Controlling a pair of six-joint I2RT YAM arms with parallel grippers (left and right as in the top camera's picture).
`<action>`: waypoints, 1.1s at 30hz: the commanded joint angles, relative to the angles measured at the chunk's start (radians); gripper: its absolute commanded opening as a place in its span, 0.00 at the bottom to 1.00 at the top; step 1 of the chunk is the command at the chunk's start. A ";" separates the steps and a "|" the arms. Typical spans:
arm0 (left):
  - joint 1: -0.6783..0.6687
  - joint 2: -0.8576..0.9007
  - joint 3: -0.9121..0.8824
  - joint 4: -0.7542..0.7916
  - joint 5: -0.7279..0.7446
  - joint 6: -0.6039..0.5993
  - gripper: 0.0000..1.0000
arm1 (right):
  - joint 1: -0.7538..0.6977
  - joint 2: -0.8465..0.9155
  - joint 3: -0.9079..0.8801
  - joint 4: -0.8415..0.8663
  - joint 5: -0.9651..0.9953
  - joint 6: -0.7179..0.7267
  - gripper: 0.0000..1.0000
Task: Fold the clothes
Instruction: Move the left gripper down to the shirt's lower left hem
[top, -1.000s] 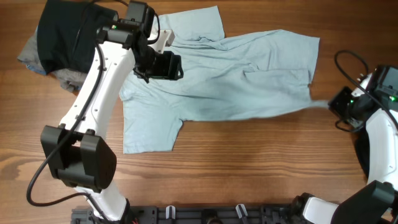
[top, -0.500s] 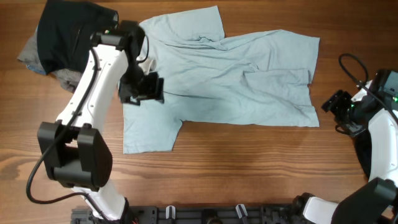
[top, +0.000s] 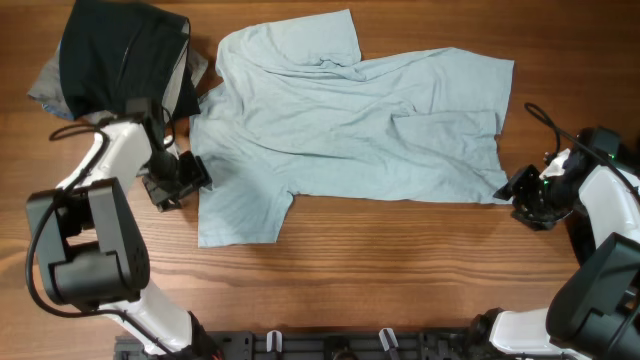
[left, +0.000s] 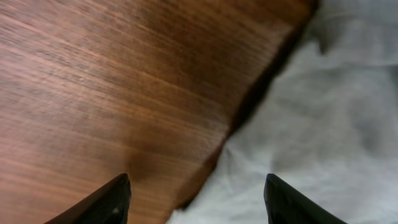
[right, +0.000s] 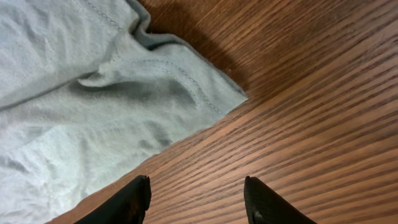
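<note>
The t-shirt is bunched in folds beside its hem corner, so next my left gripper backs away and takes the t-shirt's sleeve (top: 240, 208) while my right gripper pulls that hem corner straight.
A pale blue t-shirt (top: 350, 120) lies spread and wrinkled across the middle of the wooden table. My left gripper (top: 180, 180) is open and empty, low over the shirt's left edge, which shows in the left wrist view (left: 323, 124). My right gripper (top: 522, 190) is open and empty beside the shirt's lower right corner, which shows in the right wrist view (right: 124, 93). A pile of dark and grey clothes (top: 110, 60) sits at the far left corner.
Bare wood lies along the front of the table (top: 400, 270). A cable (top: 545, 115) loops by the right arm. A black rail (top: 330, 345) runs along the front edge.
My left gripper moved from the shirt's collar area down and left to its left edge. My right gripper let go of the shirt's lower right corner, which dropped flat, and moved in beside it.
</note>
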 joint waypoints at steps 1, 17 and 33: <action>-0.005 -0.010 -0.103 0.106 -0.005 -0.019 0.65 | -0.002 0.012 -0.005 0.004 -0.019 -0.020 0.53; -0.024 -0.009 -0.188 0.223 0.211 0.038 0.46 | -0.002 0.024 -0.063 0.058 -0.019 0.014 0.58; 0.126 -0.168 -0.187 -0.012 0.171 0.034 0.04 | 0.046 0.024 -0.077 0.084 -0.007 0.029 0.73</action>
